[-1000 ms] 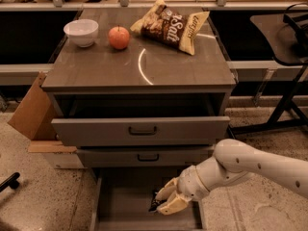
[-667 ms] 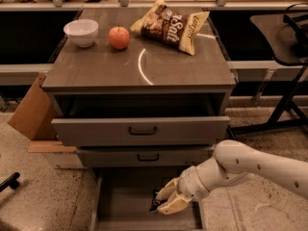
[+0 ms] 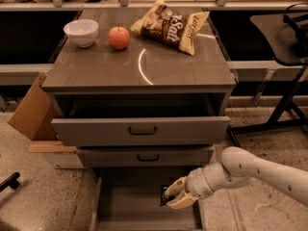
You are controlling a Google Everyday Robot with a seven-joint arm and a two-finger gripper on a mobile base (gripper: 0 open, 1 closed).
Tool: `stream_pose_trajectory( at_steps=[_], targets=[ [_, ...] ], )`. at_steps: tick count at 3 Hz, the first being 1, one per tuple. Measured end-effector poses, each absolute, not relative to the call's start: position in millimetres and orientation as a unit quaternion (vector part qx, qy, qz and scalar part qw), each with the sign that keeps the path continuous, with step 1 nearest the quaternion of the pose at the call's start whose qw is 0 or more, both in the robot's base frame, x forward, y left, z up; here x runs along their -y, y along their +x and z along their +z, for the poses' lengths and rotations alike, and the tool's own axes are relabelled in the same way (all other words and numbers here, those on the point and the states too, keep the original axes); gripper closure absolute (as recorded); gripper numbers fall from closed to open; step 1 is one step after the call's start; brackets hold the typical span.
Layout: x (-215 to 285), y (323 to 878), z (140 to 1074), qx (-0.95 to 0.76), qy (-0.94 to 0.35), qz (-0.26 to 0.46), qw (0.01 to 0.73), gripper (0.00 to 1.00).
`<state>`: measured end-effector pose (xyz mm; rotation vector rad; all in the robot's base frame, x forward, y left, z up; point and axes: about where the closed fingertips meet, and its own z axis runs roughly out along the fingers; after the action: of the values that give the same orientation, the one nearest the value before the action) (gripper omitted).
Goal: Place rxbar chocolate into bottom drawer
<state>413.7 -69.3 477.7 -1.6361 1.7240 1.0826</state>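
Note:
I need to lower the rxbar chocolate further toward the bottom drawer's grey bottom before I open my gripper, as it is still well below my fingertips point(image 3: 167, 207).
The bottom drawer point(image 3: 127, 198) of the grey cabinet is pulled out and its grey floor shows. My gripper point(image 3: 174, 195) hangs over the drawer's right part, reaching in from the right on a white arm. It is shut on the rxbar chocolate point(image 3: 164, 197), a small dark bar held at the fingertips over the drawer. I cannot tell whether the bar's lower end touches the drawer floor.
The top drawer point(image 3: 139, 130) is pulled partly out and the middle drawer point(image 3: 144, 156) is nearly closed, both above the gripper. On the cabinet top stand a white bowl point(image 3: 81, 32), a red apple point(image 3: 119, 37) and a chip bag point(image 3: 171, 25). A cardboard box point(image 3: 30, 110) leans at the left.
My gripper with the bar has shifted slightly up and to the right over the drawer. Nothing else has moved.

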Motion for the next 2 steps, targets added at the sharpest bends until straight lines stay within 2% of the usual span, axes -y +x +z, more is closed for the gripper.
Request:
stream_pose_trajectory(
  at_steps=[2],
  targets=[
    [95, 447, 398, -0.638, -0.578, 0.402, 0.313, 1.0]
  ],
)
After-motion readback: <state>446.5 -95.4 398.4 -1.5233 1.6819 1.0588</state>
